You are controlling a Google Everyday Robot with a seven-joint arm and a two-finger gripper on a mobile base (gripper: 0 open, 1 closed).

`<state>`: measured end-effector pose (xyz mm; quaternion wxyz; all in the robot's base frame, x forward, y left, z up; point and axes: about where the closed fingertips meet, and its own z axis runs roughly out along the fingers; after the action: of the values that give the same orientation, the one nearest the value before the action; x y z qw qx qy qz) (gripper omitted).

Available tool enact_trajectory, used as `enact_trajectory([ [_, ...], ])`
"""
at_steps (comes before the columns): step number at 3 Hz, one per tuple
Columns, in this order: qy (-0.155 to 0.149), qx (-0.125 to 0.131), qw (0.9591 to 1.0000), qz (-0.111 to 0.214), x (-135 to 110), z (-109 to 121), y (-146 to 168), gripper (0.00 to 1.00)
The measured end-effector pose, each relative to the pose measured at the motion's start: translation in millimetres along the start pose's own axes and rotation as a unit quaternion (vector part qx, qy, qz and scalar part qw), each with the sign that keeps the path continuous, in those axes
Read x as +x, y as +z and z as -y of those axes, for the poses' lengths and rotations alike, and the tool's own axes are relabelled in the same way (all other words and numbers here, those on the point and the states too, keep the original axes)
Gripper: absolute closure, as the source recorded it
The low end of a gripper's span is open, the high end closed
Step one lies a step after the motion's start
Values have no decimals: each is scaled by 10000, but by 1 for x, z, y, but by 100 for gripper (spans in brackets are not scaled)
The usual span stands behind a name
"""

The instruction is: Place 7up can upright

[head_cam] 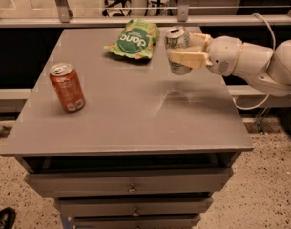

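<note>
My gripper is going to set the 7up can, now held tilted in the air, down upright on the grey table [188,96] near its shadow.
The 7up can [177,39] is a silvery-white can with a silver top. It is held roughly upright, slightly tilted, in the air above the right part of the grey table [126,113]. My gripper [183,50] comes in from the right on a white arm and is shut on the can, one cream finger [189,59] across its front. The can's shadow lies on the table below it.
An orange-red soda can [67,87] stands upright at the table's left. A green crinkled snack bag [133,39] lies at the back, just left of the held can. The table has drawers [130,185] in front. A railing runs behind it.
</note>
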<state>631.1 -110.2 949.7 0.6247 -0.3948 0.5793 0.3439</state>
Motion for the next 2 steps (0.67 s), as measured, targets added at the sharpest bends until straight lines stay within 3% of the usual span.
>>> enact_trajectory([
  [2,560,-90,9982,188,30,-3,-34,100],
])
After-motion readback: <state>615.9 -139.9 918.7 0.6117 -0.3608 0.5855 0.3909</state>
